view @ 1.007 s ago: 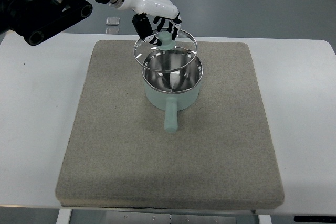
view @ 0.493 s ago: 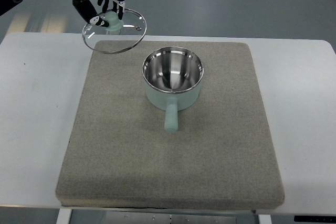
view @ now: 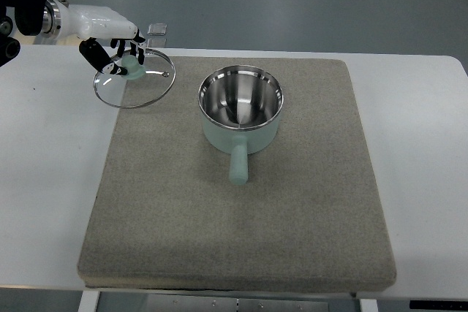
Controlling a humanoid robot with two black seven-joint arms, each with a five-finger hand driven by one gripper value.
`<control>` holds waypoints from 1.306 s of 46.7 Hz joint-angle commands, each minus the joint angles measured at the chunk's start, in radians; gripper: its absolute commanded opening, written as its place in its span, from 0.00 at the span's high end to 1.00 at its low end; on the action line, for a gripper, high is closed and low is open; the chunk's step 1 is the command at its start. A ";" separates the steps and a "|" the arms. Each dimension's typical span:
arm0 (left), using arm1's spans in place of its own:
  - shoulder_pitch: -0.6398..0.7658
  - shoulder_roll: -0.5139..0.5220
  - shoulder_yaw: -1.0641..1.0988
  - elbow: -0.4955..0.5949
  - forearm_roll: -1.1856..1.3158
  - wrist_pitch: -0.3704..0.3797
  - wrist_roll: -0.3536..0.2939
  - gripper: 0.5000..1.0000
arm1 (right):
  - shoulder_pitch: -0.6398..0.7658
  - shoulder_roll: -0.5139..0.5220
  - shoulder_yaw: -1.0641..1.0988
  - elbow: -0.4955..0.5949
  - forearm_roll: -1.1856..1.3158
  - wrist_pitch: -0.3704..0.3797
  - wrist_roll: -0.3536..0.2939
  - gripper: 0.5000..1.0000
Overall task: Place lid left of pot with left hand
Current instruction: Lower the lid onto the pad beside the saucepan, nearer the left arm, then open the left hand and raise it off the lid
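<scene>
Next, my left gripper sets the glass lid down on the grey mat's far corner [view: 154, 104], next to the pot.
A pale green pot [view: 240, 116] with a shiny steel inside stands on the grey mat [view: 292, 202], its handle [view: 238, 165] pointing toward the near edge. The glass lid [view: 135, 79] with a metal rim and a green knob hangs tilted above the mat's far left corner, left of the pot. My left hand [view: 117, 47], white with black fingers, comes in from the upper left and is shut on the lid's knob. The right hand is out of view.
The mat lies on a white table [view: 44, 180]. A small clear object [view: 156, 30] sits at the table's far edge just behind the lid. Bare mat stretches left of and in front of the pot.
The left hand has carried the lid from above the pot leftward, then lower and nearer, to the mat's far left corner. The pot stays uncovered and unmoved.
</scene>
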 commanded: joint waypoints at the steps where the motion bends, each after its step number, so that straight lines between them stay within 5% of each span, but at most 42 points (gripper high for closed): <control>1: 0.044 -0.012 0.000 0.008 0.006 0.061 0.002 1.00 | 0.000 0.000 0.000 0.000 0.000 0.000 0.002 0.16; 41: 0.102 -0.103 0.005 0.092 -0.002 0.100 0.002 0.99 | 0.000 0.000 0.000 0.000 0.000 0.000 0.000 0.16; 46: 0.102 -0.103 0.005 0.092 -0.003 0.106 0.002 0.82 | 0.000 0.000 0.000 0.000 0.000 0.000 0.000 0.16; 57: 0.102 -0.103 0.003 0.091 -0.015 0.147 0.004 0.12 | 0.000 0.000 0.000 0.000 0.000 0.000 0.002 0.16; 61: 0.102 -0.103 0.000 0.088 -0.018 0.155 0.002 0.02 | 0.000 0.000 0.000 0.000 0.000 0.000 0.002 0.16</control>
